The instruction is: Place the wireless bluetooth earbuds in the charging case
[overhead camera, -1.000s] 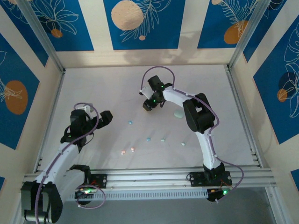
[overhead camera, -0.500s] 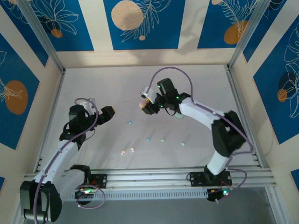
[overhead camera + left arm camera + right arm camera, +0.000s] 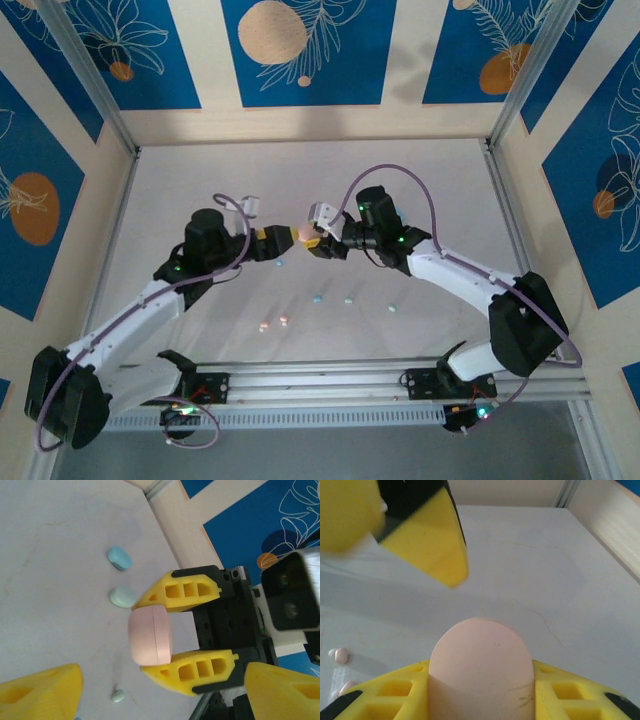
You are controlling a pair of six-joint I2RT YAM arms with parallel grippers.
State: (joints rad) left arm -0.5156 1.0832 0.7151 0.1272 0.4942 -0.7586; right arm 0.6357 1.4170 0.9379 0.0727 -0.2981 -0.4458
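Only the charging case's rounded end sticks out past my right fingers, so my left gripper needs to hold the case while my right gripper grabs its other end (image 3: 481,713).
My right gripper (image 3: 308,240) is shut on a closed pink charging case (image 3: 298,235), held above the table's middle; in the right wrist view the case (image 3: 481,670) sits between my yellow fingers (image 3: 385,695). My left gripper (image 3: 284,240) faces it from the left, open, its fingertips just short of the case (image 3: 150,636). Several earbuds lie on the table below: light blue (image 3: 279,263) (image 3: 317,298), mint (image 3: 348,299) (image 3: 392,308) and pink (image 3: 264,326) (image 3: 283,320). The left wrist view shows a light blue case, a mint one and a mint earbud (image 3: 119,558).
The white table (image 3: 200,180) is walled by cream and blue panels on three sides, with aluminium posts at the back corners. A metal rail (image 3: 330,375) with both arm bases runs along the near edge. Bare table lies behind the grippers.
The right gripper has carried the pink case up and towards the left. The left arm has swung right to meet it, and its jaws have narrowed somewhat.
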